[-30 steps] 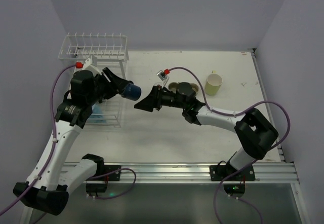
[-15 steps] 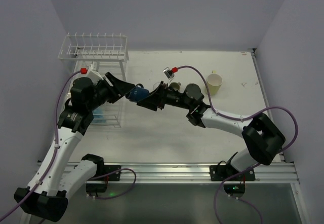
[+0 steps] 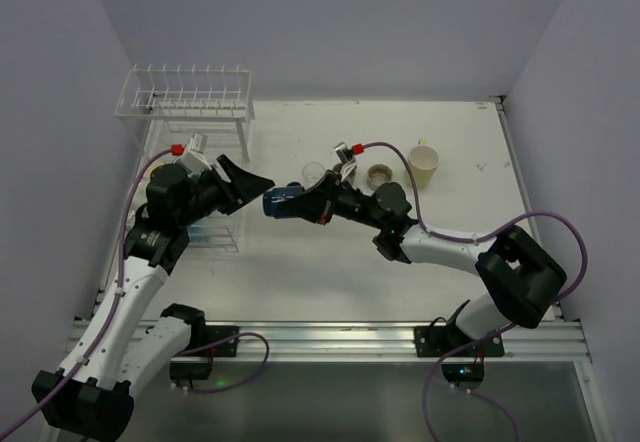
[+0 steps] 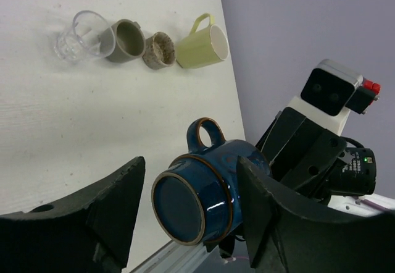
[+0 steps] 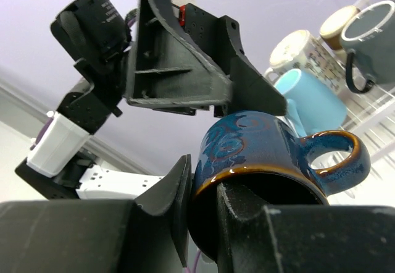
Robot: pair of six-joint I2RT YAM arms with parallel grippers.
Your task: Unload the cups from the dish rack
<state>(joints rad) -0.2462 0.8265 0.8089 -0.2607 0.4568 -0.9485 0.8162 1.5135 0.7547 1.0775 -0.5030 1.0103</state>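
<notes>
The robot's right gripper needs to put the dark blue mug down on the table (image 3: 416,210) in front of the yellow-green mug.
A dark blue mug (image 3: 278,202) hangs on its side in the air between the two arms. My right gripper (image 3: 300,202) is shut on its rim (image 5: 271,180), one finger inside the mug and one outside. My left gripper (image 3: 262,190) stands round the mug's base (image 4: 185,208); its jaws are wide open, with a gap showing at one finger (image 4: 117,205). The dish rack (image 3: 185,97) is at the far left. In the right wrist view it holds a light blue cup (image 5: 311,103), a dark grey mug (image 5: 370,38) and a patterned white cup (image 5: 302,50).
On the table behind the arms stand a clear glass (image 3: 314,172), a speckled small cup (image 3: 379,174) and a yellow-green mug (image 3: 422,165). A grey-tan cup (image 4: 126,38) sits between the glass and the speckled one. The walls close in on the left and right.
The arms have come together and the blue mug has moved right. My right gripper has closed on its rim; my left jaws have eased off it.
</notes>
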